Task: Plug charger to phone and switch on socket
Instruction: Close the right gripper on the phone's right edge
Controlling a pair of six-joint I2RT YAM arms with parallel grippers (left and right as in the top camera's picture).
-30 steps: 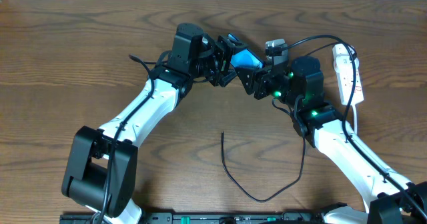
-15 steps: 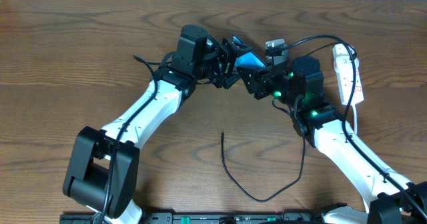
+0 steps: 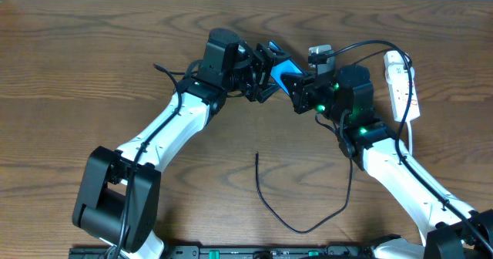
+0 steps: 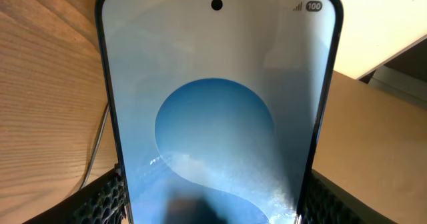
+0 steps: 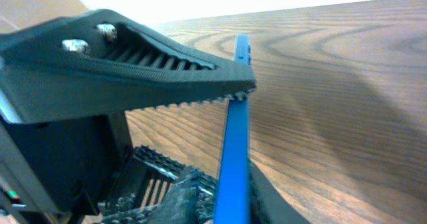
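Next, I back my left gripper off, as it spans the phone's long edges, and take the phone [image 3: 285,68] with it by the flat sides after my right gripper turns the phone edge-on.
The phone [image 3: 283,68], its blue screen lit, hangs above the table at the back centre between both grippers. My left gripper [image 3: 266,70] is shut across its width; in the left wrist view the screen [image 4: 217,104] fills the frame with a finger [image 4: 100,197] on either long edge. My right gripper [image 3: 299,85] is shut on its broad faces, screen and back; the right wrist view shows the phone [image 5: 235,137] edge-on between the pads [image 5: 193,191]. The charger [image 3: 296,228], a thin black cable, lies loose on the table in front, its tip [image 3: 256,157] free. The socket [image 3: 402,82] lies at the right.
A white cord [image 3: 408,139] runs from the strip towards the front beside the right arm. A small grey and black camera [image 3: 319,55] sits on the right gripper. Bare wood lies to the left and in front around the cable loop.
The right gripper's jaws have closed onto the phone. The left arm shifted slightly right early on, still holding the phone. The cable has not moved.
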